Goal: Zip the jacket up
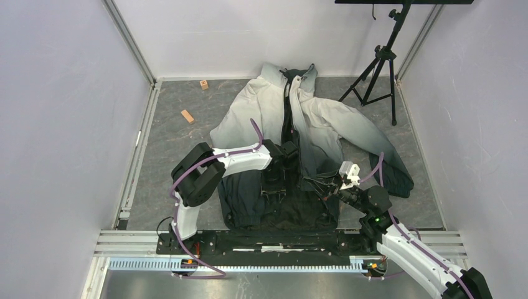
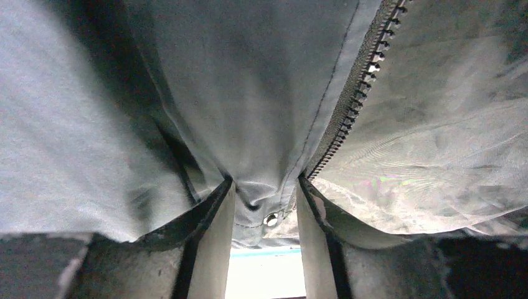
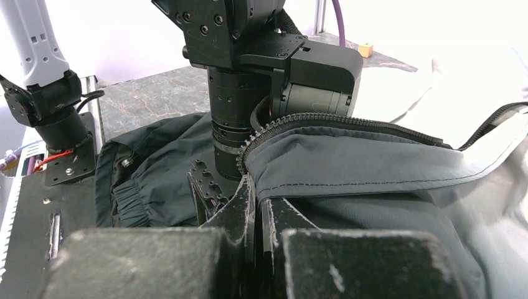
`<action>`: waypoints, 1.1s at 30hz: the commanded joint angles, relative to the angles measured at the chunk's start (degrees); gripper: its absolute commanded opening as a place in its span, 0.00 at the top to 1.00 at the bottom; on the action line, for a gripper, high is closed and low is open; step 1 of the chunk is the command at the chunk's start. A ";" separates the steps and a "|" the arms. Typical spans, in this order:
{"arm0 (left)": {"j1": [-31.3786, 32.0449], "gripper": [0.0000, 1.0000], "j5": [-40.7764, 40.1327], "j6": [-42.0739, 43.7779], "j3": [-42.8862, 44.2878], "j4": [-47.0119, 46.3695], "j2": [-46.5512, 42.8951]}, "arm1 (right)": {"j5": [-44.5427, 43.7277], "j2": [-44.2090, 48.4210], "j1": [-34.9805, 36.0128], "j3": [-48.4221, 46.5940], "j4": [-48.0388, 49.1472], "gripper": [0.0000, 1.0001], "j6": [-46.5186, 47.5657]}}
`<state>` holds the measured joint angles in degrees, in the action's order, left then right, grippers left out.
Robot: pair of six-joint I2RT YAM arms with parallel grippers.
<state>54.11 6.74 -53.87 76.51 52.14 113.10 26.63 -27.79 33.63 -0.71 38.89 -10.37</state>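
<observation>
Zipper teeth run under my left gripper's finger beside the bunched fold, so it should open wider, take in the zippered edge (image 2: pixel 289 198) and lift it.
The jacket (image 1: pixel 311 118) lies spread on the table, its pale grey collar far and its black hem near, and the front is unzipped. My left gripper (image 1: pixel 273 185) points down at the dark lower middle. In the left wrist view (image 2: pixel 264 184) its fingers (image 2: pixel 208 237) stand a little apart with a bunched fold of fabric and a metal snap (image 2: pixel 271 219) between them, next to the zipper teeth (image 2: pixel 355 99). My right gripper (image 1: pixel 325 185) is shut on the zippered edge (image 3: pixel 299 119) of the other front panel and holds it raised beside the left wrist (image 3: pixel 233 124).
Two small wooden blocks (image 1: pixel 187 116) (image 1: pixel 204 84) lie at the far left. A black tripod (image 1: pixel 380 68) stands at the far right. Pale walls close in both sides and the back. A metal rail (image 1: pixel 249 265) runs along the near edge.
</observation>
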 commanded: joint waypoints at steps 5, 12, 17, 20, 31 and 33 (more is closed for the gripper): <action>0.39 0.63 -3.42 3.30 -2.02 -3.16 -0.02 | -0.91 0.20 0.04 14.11 1.75 1.00 0.87; 0.38 0.74 -3.36 5.11 -1.89 -3.01 -3.39 | -1.10 0.10 0.03 13.86 1.20 1.00 0.86; 0.30 0.75 -4.69 6.39 -2.37 -2.68 -6.42 | -1.04 -0.07 -0.03 13.88 1.28 1.00 0.72; 0.30 0.77 -4.95 6.82 -2.69 -2.19 -6.84 | -0.83 -0.32 0.04 13.75 1.27 1.00 0.71; 0.60 0.56 -3.97 7.75 -3.39 -2.31 -7.98 | -1.24 0.04 0.04 13.61 0.42 1.00 0.59; 1.36 0.44 -4.71 7.31 -3.07 -2.64 -7.49 | -1.32 -0.18 0.03 13.65 0.78 1.00 0.60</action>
<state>54.19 3.22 -47.62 73.06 50.61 107.59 26.39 -28.12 33.63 -0.71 37.98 -10.37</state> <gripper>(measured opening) 0.470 0.020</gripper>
